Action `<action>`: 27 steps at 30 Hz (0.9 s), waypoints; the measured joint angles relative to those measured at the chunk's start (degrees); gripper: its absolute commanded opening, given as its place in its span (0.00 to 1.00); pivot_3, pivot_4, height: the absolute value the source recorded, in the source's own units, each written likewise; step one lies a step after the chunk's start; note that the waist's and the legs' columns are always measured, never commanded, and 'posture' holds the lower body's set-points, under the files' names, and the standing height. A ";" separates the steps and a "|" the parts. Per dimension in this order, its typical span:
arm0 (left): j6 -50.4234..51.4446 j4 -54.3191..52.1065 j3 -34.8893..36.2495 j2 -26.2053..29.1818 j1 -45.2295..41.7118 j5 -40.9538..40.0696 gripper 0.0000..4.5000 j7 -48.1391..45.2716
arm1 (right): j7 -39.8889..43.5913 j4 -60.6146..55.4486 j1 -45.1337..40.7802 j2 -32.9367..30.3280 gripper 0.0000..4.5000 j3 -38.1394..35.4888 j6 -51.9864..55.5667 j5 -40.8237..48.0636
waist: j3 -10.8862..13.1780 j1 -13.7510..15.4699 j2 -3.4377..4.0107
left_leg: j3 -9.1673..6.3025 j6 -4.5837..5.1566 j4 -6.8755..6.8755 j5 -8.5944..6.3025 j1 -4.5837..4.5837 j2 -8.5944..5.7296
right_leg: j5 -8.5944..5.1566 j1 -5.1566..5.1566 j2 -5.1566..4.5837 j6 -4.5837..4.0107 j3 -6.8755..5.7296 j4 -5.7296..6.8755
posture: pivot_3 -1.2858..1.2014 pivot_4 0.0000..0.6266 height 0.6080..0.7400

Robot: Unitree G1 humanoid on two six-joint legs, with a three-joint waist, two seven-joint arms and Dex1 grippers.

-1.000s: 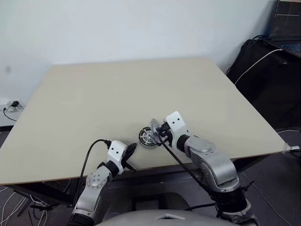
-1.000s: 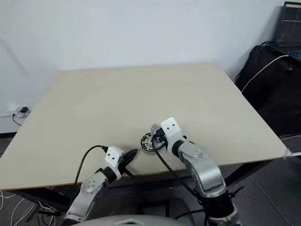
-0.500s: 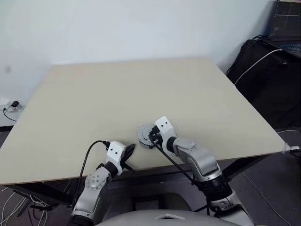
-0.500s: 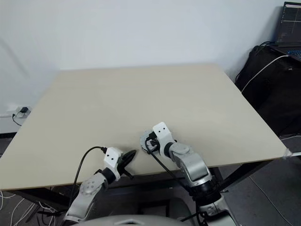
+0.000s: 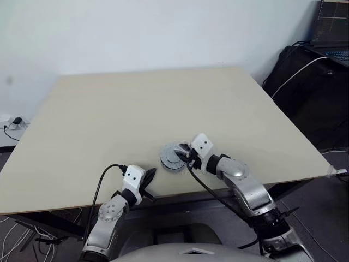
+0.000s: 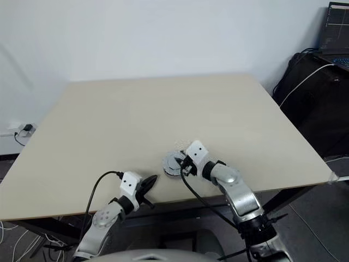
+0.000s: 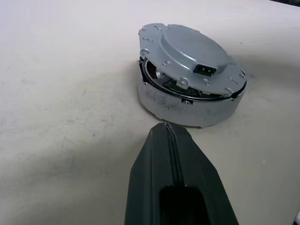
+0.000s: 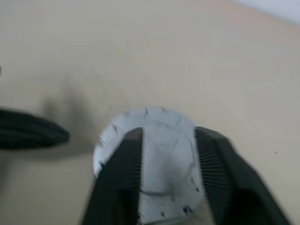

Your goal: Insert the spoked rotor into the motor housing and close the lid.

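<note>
The silver lid slants gapped on the motor housing; my right gripper will square it by the lid's raised middle (image 7: pixel 196 46).
The motor housing (image 7: pixel 187 105), a squat grey cup, stands near the table's front edge. The silver lid (image 7: pixel 192 47) lies on top of it, slightly askew, with a dark gap showing on one side. The spoked rotor is hidden under the lid. My right gripper (image 5: pixel 183 150) hovers just over the lid (image 8: pixel 164 168) from the right, open, and its two fingers (image 8: pixel 124 164) are spread above the disc without clasping it. My left gripper (image 5: pixel 151 173) is shut, empty, low at the front edge. Its tip (image 7: pixel 167 127) points at the housing from a short way off.
The beige table (image 5: pixel 136 103) stretches wide behind and to both sides of the housing. A black cable (image 5: pixel 102 183) loops from my left wrist over the front edge. Off the table's right side stand a dark bag (image 5: pixel 305 82) and a laptop (image 5: pixel 334 30).
My right gripper held the lid tilted up beside the open housing. It laid the lid flat on the housing, opened, and drew slightly back to the right. The left gripper stayed put.
</note>
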 measured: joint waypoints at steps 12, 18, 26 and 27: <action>0.96 -1.50 0.24 -0.03 0.94 -0.10 0.00 0.40 | 3.02 11.62 -3.56 2.63 0.99 0.59 -6.80 -1.17 | -0.01 0.20 0.00 | 0.02 0.01 0.01 0.00 0.00 0.00 | 0.01 0.00 0.00 -0.02 0.04 0.01 | 0.52 0.00 1.00; 1.16 -1.98 0.23 -0.09 1.15 -0.12 0.00 0.66 | 3.94 16.36 -5.35 4.58 0.99 0.91 -7.14 -1.53 | -0.01 0.15 0.01 | 0.03 0.01 0.03 0.00 0.04 0.00 | 0.01 0.02 0.00 -0.02 0.05 0.04 | 0.52 0.00 1.00; 1.23 -2.09 0.20 -0.10 1.23 -0.19 0.00 0.91 | 4.82 22.05 -8.06 6.43 0.99 0.92 -7.74 -1.82 | -0.02 0.13 0.01 | 0.03 0.01 0.03 0.01 0.05 -0.01 | 0.02 0.02 0.00 -0.04 0.07 0.05 | 0.52 0.00 1.00; 1.24 -2.13 0.22 -0.08 1.24 -0.20 0.00 0.97 | 4.92 22.73 -8.38 6.59 0.99 0.91 -7.66 -1.86 | -0.02 0.13 0.02 | 0.03 0.01 0.03 0.01 0.05 -0.01 | 0.02 0.02 0.00 -0.04 0.07 0.05 | 0.52 0.00 1.00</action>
